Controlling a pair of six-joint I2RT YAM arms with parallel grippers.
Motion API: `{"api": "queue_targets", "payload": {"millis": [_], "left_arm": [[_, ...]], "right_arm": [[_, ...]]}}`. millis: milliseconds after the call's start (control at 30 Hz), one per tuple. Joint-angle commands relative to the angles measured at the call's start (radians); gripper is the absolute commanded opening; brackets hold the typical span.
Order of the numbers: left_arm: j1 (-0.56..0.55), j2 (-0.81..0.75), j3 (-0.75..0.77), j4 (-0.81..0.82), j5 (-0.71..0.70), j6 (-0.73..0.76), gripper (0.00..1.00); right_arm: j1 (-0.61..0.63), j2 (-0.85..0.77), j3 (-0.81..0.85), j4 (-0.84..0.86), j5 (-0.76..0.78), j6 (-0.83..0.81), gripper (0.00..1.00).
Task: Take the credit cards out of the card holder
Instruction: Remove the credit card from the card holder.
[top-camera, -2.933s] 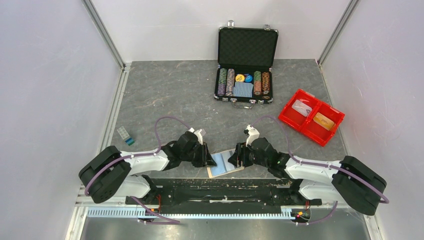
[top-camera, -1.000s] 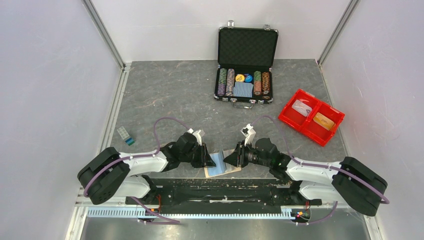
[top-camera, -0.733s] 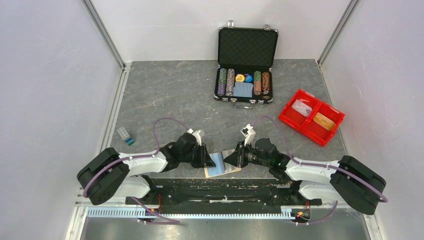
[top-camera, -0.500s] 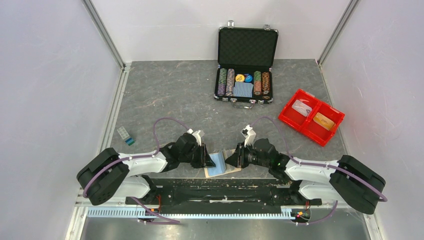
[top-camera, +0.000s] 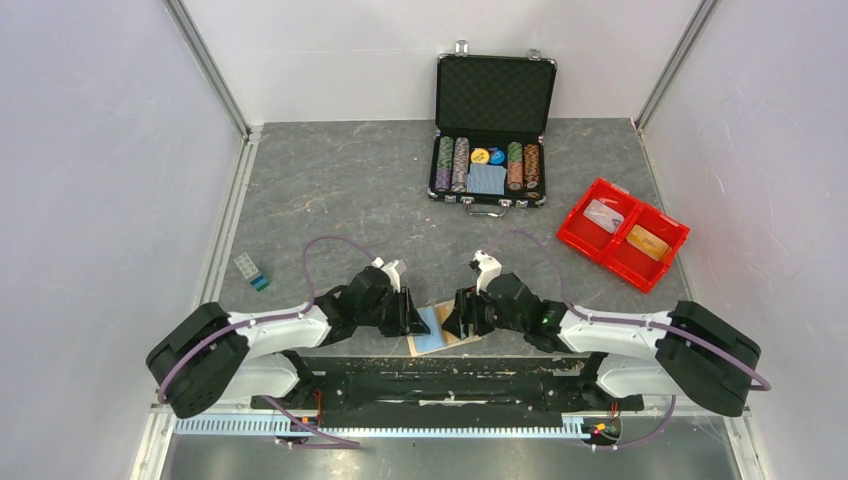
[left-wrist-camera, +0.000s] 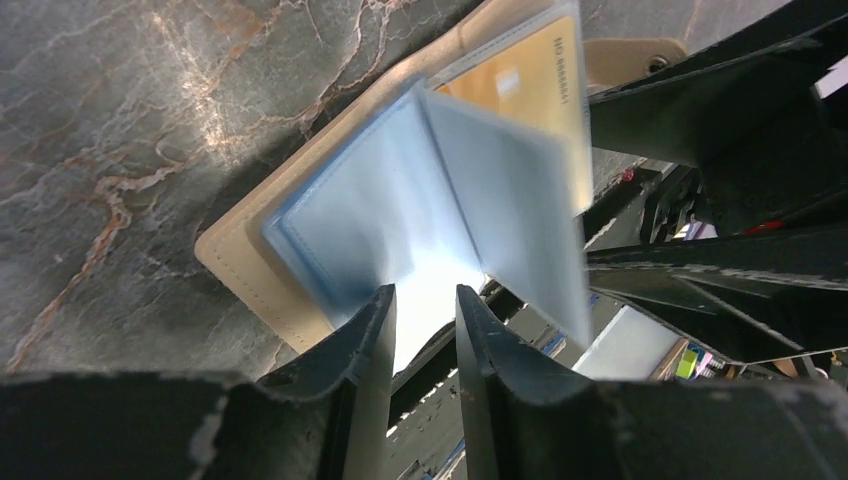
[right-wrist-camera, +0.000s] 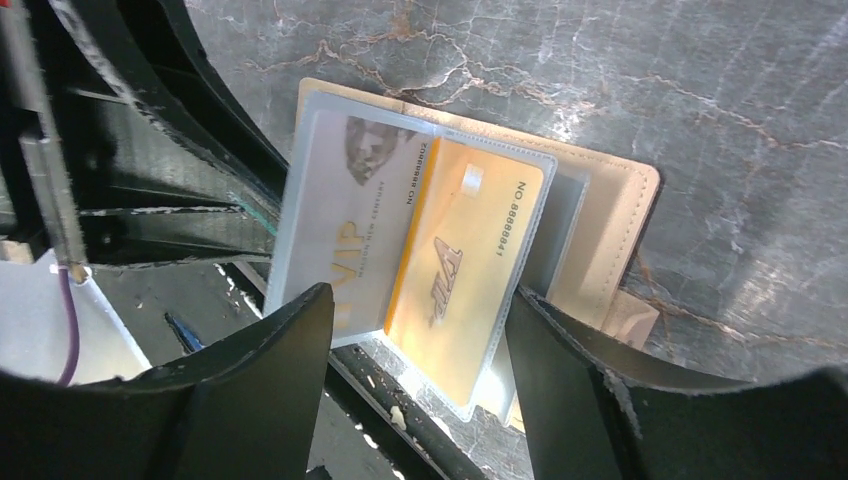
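The sleeve of the VIP card sticks up from the card holder, so my left gripper will press it flat before my right gripper pinches the VIP card (right-wrist-camera: 385, 225).
The tan card holder (top-camera: 441, 334) lies open at the table's near edge; it also shows in the right wrist view (right-wrist-camera: 610, 230) and the left wrist view (left-wrist-camera: 235, 262). Its pale blue sleeves (left-wrist-camera: 400, 200) fan upward. One sleeve holds an orange-yellow credit card (right-wrist-camera: 460, 270), and the sleeve beside it holds a pale "VIP" card (right-wrist-camera: 345, 215). My right gripper (right-wrist-camera: 418, 300) is part open, its jaws either side of the orange card's sleeve. My left gripper (left-wrist-camera: 425, 300) is nearly shut, with a sleeve edge between its tips. A pale block of toy bricks with a blue-teal end (top-camera: 252, 272) lies on the table to the left.
A black chip case (top-camera: 493, 130) stands open at the back with chips and a blue deck. A red tray (top-camera: 623, 233) at the right holds an orange item and a pale item. The card holder's sleeves stand over the table, just short of its near edge and the black rail (top-camera: 440, 375).
My right gripper has moved left and now sits over the card holder. The holder has shifted slightly left. My left gripper has stayed at the holder's left edge.
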Motion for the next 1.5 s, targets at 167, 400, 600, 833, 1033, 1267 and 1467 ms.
{"api": "queue_targets", "payload": {"millis": [167, 400, 600, 833, 1033, 1267, 1467], "left_arm": [[-0.002, -0.239, 0.032, -0.249, -0.194, -0.009, 0.43], [-0.002, -0.325, 0.050, -0.296, -0.208, -0.013, 0.43], [-0.002, -0.300, 0.041, -0.237, -0.156, 0.002, 0.39], [-0.002, -0.165, 0.016, -0.084, -0.058, 0.020, 0.23], [-0.002, -0.079, 0.012, -0.051, -0.052, 0.033, 0.15], [-0.002, -0.041, -0.022, -0.051, -0.082, 0.036, 0.14], [-0.002, -0.020, -0.033, -0.040, -0.079, 0.035, 0.14]], "right_arm": [[0.055, 0.070, 0.115, -0.117, 0.114, -0.048, 0.75], [0.064, 0.049, 0.166, -0.239, 0.187, -0.072, 0.78], [0.063, -0.045, 0.190, -0.303, 0.212, -0.091, 0.76], [0.062, -0.074, 0.163, -0.170, 0.105, -0.092, 0.53], [0.044, -0.005, 0.126, -0.027, -0.021, -0.064, 0.42], [-0.007, 0.066, 0.058, 0.123, -0.127, -0.023, 0.40], [-0.018, 0.129, 0.030, 0.196, -0.180, -0.002, 0.40]]}}
